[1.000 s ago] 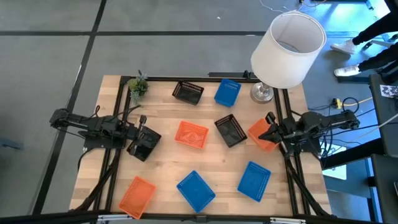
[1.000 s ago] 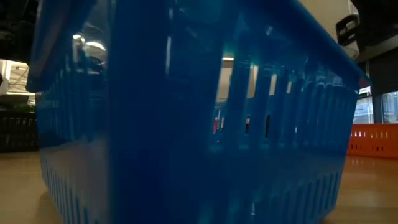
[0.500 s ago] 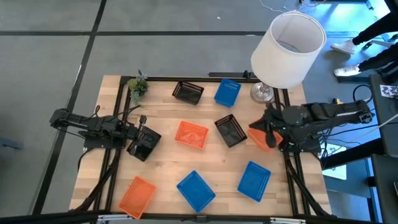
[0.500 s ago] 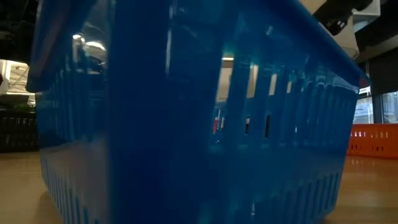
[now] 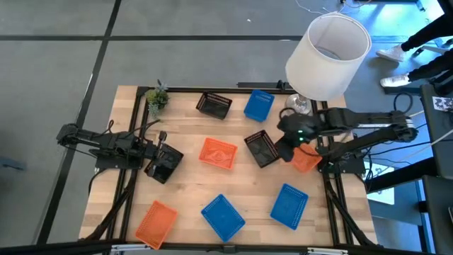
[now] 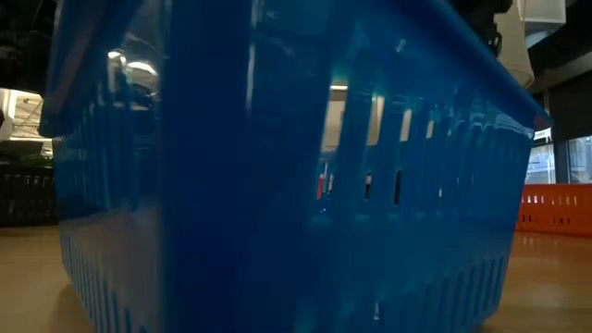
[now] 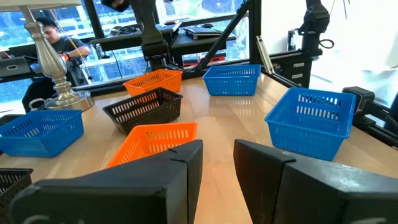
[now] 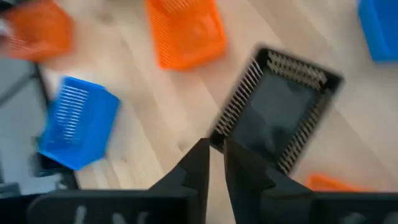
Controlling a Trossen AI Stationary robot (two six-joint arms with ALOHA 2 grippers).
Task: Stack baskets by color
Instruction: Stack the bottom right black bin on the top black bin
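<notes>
The robot's right gripper will next move to the black basket between the orange baskets and close on that basket's far short side [image 5: 255,134].
Orange, blue and black mesh baskets lie scattered on the wooden table. My right gripper [image 5: 284,150] hangs tipped downward between a black basket [image 5: 262,149] and an orange basket [image 5: 306,161]. In its wrist view the fingers [image 8: 214,163] stand narrowly open with nothing between them, and the black basket [image 8: 277,115] is just beyond. My left gripper [image 5: 164,163] rests at the table's left edge, open and empty [image 7: 217,162]. Other baskets: orange [image 5: 218,153], blue [image 5: 223,216], blue [image 5: 289,205], orange [image 5: 156,221], black [image 5: 214,105], blue [image 5: 259,105].
A big white lampshade [image 5: 328,55] stands on a lamp foot [image 5: 297,105] at the far right corner. A small green plant [image 5: 156,99] sits at the far left. A blue basket [image 6: 277,185] fills the low view. A person [image 7: 46,34] sits beyond the table.
My right gripper has risen from the table's right edge and swung toward the middle. It has passed over the orange basket toward the black basket, tipping from level to pointing down and rolling. The baskets have stayed where they were.
</notes>
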